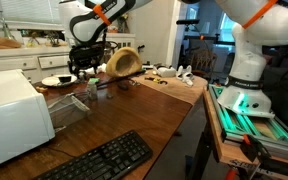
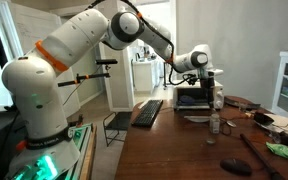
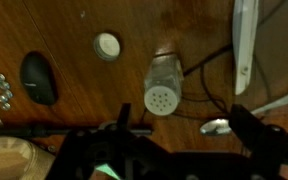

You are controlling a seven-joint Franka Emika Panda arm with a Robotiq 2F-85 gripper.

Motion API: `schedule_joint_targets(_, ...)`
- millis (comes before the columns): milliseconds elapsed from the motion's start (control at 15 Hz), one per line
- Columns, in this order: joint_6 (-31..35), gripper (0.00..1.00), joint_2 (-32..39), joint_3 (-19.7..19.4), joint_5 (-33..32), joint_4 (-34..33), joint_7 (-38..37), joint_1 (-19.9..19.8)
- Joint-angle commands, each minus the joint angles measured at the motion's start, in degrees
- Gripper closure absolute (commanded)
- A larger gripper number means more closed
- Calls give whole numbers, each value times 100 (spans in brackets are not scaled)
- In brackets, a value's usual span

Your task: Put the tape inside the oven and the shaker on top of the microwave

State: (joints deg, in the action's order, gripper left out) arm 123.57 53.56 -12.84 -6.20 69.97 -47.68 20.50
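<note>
I will next lower my gripper to the shaker and close it on the upper part of its clear body point(image 1: 102, 86) point(image 3: 163, 83), just below the white lid.
The shaker point(image 3: 161, 86), clear with a white perforated lid, stands on the wooden table just ahead of my gripper point(image 3: 184, 125) in the wrist view. It also shows in both exterior views point(image 1: 92, 88) point(image 2: 215, 122). The gripper is open and empty, hovering above the shaker point(image 2: 216, 92) point(image 1: 84, 62), its fingers apart on either side. A small white round lid lies flat to the left of the shaker. The white toaster oven point(image 1: 9, 115) stands at the table's near end. It point(image 2: 194, 97) sits in front of the gripper.
A black oval object point(image 3: 39, 78) lies left of the small lid. A white utensil point(image 3: 244, 40) and a metal spoon point(image 3: 216, 126) lie to the right, with a cable across the table. A keyboard point(image 1: 104, 160), a clear box point(image 1: 69, 108), a plate point(image 1: 56, 80) and a wicker basket point(image 1: 122, 62) stand around.
</note>
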Motion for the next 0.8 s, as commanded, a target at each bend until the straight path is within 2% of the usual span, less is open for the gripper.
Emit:
schedule_joint_targets(0,-782,0,262,713,272,-426,757,-622)
schedule_joint_targets(133,-1166,0,385,979,455,-572,1185,-887)
schedule_joint_targets(400,-1757,0,515,1107,698,-824,1594,-1158)
schedule_joint_targets(733,-1690,0,778,1225,901,-1085,2161,-1270)
